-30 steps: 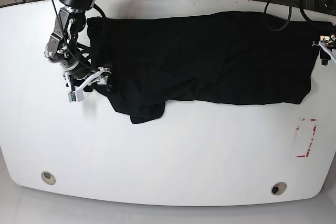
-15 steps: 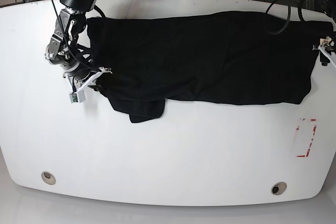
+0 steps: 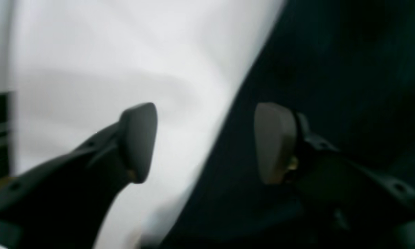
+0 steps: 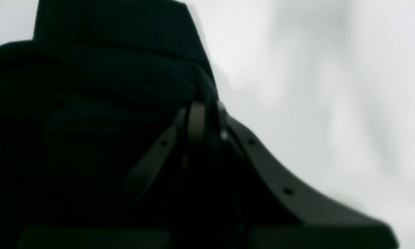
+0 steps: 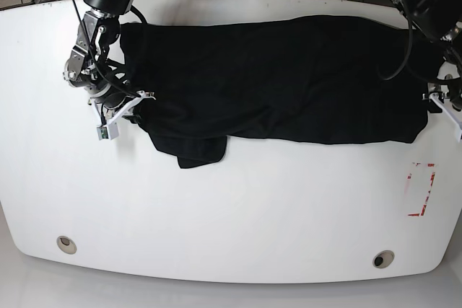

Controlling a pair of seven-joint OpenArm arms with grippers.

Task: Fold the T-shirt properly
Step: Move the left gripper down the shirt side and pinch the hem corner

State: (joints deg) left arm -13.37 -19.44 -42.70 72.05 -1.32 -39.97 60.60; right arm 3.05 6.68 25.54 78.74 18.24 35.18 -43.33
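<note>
Next, I move my left gripper over to the black T-shirt's far corner (image 5: 407, 138), which is close to the red-marked rectangle, and close it there.
The black T-shirt (image 5: 289, 77) lies spread crosswise over the far half of the white table (image 5: 231, 214), with a bunched fold hanging at its front left. My right gripper (image 5: 121, 115), at the left in the base view, is shut on the shirt's left edge; the right wrist view shows its pads (image 4: 197, 121) pinching the black fabric (image 4: 107, 86). My left gripper (image 5: 442, 106) is open at the shirt's right end. In the left wrist view its pads (image 3: 138, 141) straddle the shirt's edge (image 3: 332, 69), one over the table, one over the cloth.
A red-marked rectangle (image 5: 421, 189) is on the table at the front right. Two round holes (image 5: 66, 244) (image 5: 383, 258) sit near the front edge. Cables lie behind the table's far edge.
My left arm has come down from the far right corner to the shirt's right end. My right gripper has closed on the shirt's edge.
</note>
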